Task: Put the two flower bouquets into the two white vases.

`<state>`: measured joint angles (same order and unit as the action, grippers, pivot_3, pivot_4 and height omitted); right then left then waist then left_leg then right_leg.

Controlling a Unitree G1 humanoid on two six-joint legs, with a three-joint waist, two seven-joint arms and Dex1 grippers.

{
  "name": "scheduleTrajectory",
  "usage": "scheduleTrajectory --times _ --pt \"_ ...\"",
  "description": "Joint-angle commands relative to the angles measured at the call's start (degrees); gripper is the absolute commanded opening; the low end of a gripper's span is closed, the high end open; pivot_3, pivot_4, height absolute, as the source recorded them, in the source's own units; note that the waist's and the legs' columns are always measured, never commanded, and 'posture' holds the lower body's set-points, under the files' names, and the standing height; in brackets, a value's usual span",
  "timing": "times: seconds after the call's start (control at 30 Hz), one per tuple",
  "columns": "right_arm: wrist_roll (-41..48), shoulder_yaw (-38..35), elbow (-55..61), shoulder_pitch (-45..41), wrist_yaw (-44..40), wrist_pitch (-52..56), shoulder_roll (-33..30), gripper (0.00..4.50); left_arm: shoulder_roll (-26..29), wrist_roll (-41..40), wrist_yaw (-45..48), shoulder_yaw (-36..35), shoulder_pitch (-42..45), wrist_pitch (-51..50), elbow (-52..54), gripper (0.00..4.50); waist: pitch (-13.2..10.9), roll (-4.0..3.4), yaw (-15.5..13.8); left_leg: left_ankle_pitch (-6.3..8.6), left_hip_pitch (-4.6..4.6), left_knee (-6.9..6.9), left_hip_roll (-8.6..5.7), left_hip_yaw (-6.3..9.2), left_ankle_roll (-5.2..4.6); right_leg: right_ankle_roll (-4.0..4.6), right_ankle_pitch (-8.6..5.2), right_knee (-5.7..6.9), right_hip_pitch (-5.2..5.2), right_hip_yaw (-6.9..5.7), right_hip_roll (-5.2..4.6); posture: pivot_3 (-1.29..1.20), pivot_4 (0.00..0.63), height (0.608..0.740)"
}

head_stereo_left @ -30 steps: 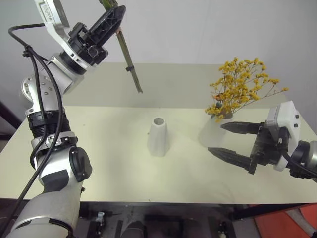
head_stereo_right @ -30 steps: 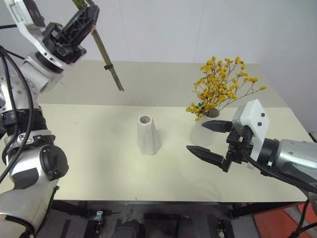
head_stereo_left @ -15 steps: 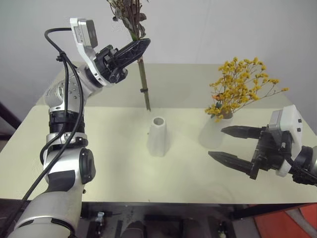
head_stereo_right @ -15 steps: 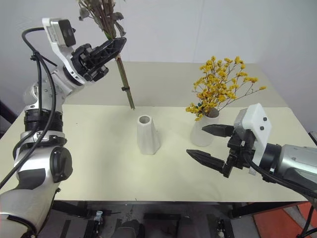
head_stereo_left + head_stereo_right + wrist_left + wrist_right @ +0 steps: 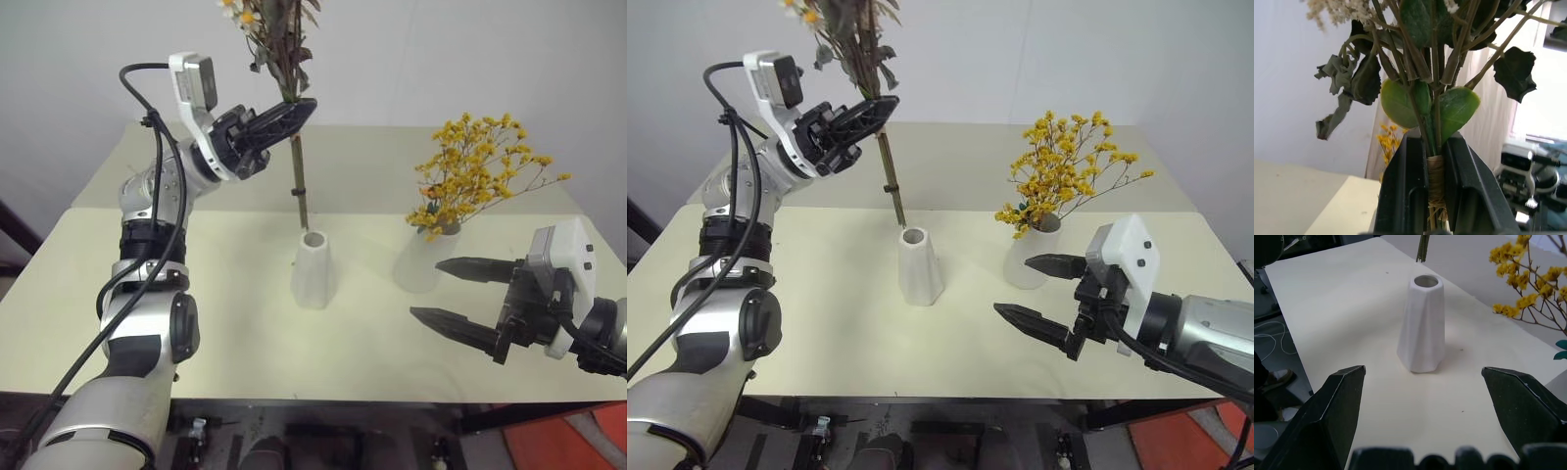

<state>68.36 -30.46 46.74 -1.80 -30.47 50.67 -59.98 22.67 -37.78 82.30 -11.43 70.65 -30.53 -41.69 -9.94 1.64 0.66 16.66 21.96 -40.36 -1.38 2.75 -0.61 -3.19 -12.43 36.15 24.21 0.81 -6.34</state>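
My left gripper needs to let go of the dried bouquet in the opening of the narrow white cone vase (image 5: 313, 241).
My left gripper (image 5: 302, 108) is shut on the dried bouquet (image 5: 279, 39), clamping its bound stems (image 5: 1434, 171) between the black fingers. The stems hang nearly upright, their cut ends (image 5: 307, 225) just above the back rim of the narrow white cone vase (image 5: 313, 272). The yellow-orange bouquet (image 5: 480, 166) stands in the wider white vase (image 5: 419, 266) at the right. In front of that vase, off to its right, my right gripper (image 5: 427, 290) is open with nothing between its fingers, and it points left toward the cone vase (image 5: 1422, 328).
Both vases stand on a cream table (image 5: 216, 313) against a pale wall. Its front edge runs just below my right gripper. Bare tabletop lies left of and in front of the cone vase.
My left gripper has swung right and down, turning the dried bouquet from slanted to nearly upright. Its stem ends have come from the back of the table to the cone vase's mouth. The right gripper has moved slightly toward the table's front edge.
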Motion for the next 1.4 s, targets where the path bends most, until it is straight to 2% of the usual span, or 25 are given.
scheduleTrajectory --times 0.03,0.67,1.4 --pt "0.4 -2.79 1.52 0.42 0.78 -1.19 -0.49 4.5 -0.6 0.86 0.78 -0.2 2.08 1.96 -1.07 0.16 0.0 0.0 0.0 0.0 0.0 0.0 0.0 0.0 0.0 0.0 0.0 0.0 0.0 0.0 0.0 0.0 0.15 0.74" --pt "-0.07 -3.16 1.85 1.7 1.78 -1.72 -0.35 4.5 -3.92 5.23 2.63 0.63 0.36 5.85 -4.61 0.16 0.0 0.0 -0.01 0.01 0.02 -0.01 0.0 0.0 -0.02 0.0 0.0 -0.01 -0.01 -0.02 0.01 0.0 0.15 0.74" --pt "-2.65 -1.48 0.92 1.49 0.35 -2.44 0.17 4.5 -4.39 6.7 4.37 2.92 -7.19 6.3 2.05 0.16 0.0 0.0 -0.01 0.01 0.02 -0.03 0.01 0.02 -0.03 0.0 0.0 0.0 -0.01 -0.01 0.01 0.0 0.15 0.74"
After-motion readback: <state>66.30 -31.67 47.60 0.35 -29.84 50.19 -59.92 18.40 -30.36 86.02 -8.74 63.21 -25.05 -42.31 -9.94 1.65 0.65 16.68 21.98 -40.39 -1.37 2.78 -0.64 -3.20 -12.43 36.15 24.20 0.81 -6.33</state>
